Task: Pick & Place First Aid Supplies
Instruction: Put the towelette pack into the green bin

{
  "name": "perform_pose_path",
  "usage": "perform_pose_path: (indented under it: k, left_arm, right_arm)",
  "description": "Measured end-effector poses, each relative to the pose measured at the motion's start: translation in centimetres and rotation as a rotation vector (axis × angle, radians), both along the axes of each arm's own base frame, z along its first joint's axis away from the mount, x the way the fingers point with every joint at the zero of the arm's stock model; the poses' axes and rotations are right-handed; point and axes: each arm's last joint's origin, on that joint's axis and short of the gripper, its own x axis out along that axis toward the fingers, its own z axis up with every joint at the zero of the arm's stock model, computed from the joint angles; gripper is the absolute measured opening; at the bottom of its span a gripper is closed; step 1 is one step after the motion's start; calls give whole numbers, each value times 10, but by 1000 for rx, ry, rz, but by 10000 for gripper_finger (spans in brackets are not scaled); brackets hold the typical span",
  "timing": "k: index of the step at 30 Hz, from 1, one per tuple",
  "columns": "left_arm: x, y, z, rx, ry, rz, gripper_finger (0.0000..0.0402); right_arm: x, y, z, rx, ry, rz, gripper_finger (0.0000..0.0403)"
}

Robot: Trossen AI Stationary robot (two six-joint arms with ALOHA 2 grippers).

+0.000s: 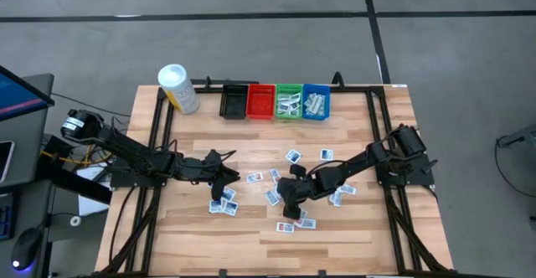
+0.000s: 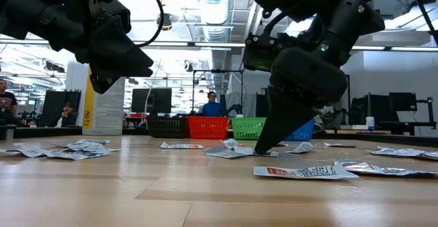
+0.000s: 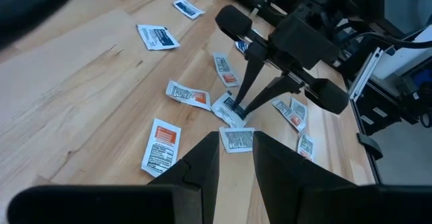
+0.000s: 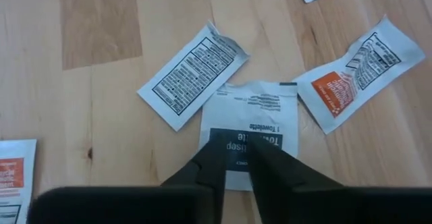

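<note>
The towelette packet is lying flat with a narrow part of it between my right gripper's fingers, so next I open them wider and pinch up the packet's dark band (image 4: 239, 145).
Several small flat white packets lie scattered across the middle of the wooden table (image 1: 352, 228). My right gripper (image 4: 237, 155) points steeply down onto a white towelette packet (image 4: 250, 109) with a dark band, its fingers drawn close together on it. Beside that packet lie a black-printed packet (image 4: 192, 75) and an orange-printed one (image 4: 358, 72). My left gripper (image 3: 236, 150) hangs open above the table's left-middle (image 1: 230, 177), holding nothing, with a small cluster of packets (image 1: 222, 203) just beyond it. My right gripper has both fingertips (image 4: 216, 166) on the towelette packet's dark printed band (image 4: 273, 140), close to one short edge. They come from above, slanting, with only a narrow strip of the packet between them. The packet lies flat on the table.
At the far edge stand a black bin (image 1: 234, 100), a red bin (image 1: 261, 100), a green bin (image 1: 289, 100) and a blue bin (image 1: 316, 100); the green and blue ones hold packets. A white-capped white bottle with a yellow stripe (image 1: 177, 88) stands to their left. Bare wood lies along the near edge.
</note>
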Motion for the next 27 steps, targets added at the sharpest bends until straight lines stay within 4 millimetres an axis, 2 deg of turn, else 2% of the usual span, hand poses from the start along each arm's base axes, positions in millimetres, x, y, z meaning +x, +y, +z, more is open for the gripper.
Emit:
perform_pose_path:
  k: [6, 13, 24, 27]
  left_arm:
    - [0, 0, 0, 0, 0, 0, 91]
    - [0, 0, 0, 0, 0, 0, 91]
    - [0, 0, 0, -2, 0, -3, 91]
    - [0, 0, 0, 1, 0, -4, 91]
  right_arm:
    - [-1, -1, -1, -3, 9, -1, 4]
    - [0, 0, 0, -6, 7, -2, 2]
    - [5, 0, 35, -86, -50, 5, 2]
    - [5, 0, 36, -85, -54, 5, 8]
